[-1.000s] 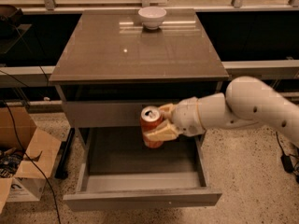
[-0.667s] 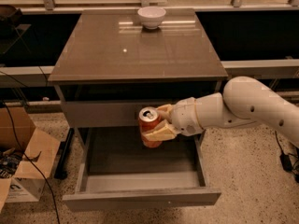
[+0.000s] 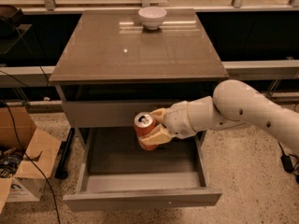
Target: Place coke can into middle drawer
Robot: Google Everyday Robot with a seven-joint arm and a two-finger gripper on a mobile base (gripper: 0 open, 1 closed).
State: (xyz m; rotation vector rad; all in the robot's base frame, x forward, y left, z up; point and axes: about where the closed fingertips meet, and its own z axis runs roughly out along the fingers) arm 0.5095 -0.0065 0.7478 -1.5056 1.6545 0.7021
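My gripper is going to set the coke can, now hanging above the open drawer's back half, down upright near the middle of the open drawer's bottom (image 3: 148, 169).
My gripper (image 3: 152, 127) is shut on the coke can (image 3: 144, 129), a red-orange can with a silver top, held upright. The arm reaches in from the right. The can hangs above the open middle drawer (image 3: 140, 183), a wide grey tray pulled out toward the camera, over its back half. The can's lower part is partly covered by one finger (image 3: 157, 135). The inside of the drawer shows nothing in it.
A white bowl (image 3: 152, 17) stands at the back of the brown cabinet top (image 3: 140, 50). A shut grey drawer front (image 3: 100, 113) sits above the open drawer. An open cardboard box (image 3: 21, 160) and cables lie on the floor at the left.
The gripper with the can has shifted slightly to the left and a touch down over the drawer. Nothing else has moved.
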